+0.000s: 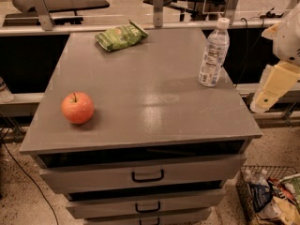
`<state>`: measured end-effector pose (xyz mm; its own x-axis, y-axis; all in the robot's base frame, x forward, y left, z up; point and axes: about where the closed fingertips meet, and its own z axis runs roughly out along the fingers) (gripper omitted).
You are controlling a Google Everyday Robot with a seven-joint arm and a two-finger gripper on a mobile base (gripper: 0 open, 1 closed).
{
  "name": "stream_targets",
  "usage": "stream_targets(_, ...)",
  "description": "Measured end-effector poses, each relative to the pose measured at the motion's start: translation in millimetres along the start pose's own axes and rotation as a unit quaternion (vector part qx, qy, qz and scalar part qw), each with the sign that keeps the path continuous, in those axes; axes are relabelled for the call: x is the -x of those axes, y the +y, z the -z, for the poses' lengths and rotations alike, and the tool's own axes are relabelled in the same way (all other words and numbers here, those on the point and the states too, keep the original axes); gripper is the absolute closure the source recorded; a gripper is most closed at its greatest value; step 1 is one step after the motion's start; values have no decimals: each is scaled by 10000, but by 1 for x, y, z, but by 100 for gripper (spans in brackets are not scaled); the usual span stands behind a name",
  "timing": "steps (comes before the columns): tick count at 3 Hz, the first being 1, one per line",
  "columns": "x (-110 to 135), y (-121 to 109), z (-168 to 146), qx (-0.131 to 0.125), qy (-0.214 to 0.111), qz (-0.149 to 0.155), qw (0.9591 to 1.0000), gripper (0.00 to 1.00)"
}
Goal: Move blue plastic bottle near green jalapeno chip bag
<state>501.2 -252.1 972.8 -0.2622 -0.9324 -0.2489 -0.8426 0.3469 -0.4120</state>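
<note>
The robot's gripper needs to next close around the middle of the blue plastic bottle (213, 57), well below the bottle's white cap.
The blue plastic bottle (213, 53) is a clear bottle with a white cap and white label. It stands upright near the right edge of the grey cabinet top (154, 97). The green jalapeno chip bag (121, 35) lies flat at the back of the top, left of centre and far from the bottle. My gripper (274, 87) shows as a pale yellow and white arm part at the right edge of the camera view. It is off the cabinet's right side, lower than the bottle and apart from it, and holds nothing that I can see.
A red-orange apple (77, 108) sits on the front left of the top. Below the top are drawers with dark handles (147, 176). A wire basket of packets (272, 196) stands on the floor at the lower right. A metal rail (93, 28) runs behind the cabinet.
</note>
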Motion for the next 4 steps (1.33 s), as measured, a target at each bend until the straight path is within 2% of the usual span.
stream_targets(1,-8,-32,-23,-325,-235,-225,9989,0)
stream_targets(2,-5,-61,-49,-514,-744,-577,9942,0)
stream_targets(3,5,-83,-71,-617,-1427,-875,9840,0)
stream_targets(4,16,-100,-88,-604,-2152,-1178,9676,0)
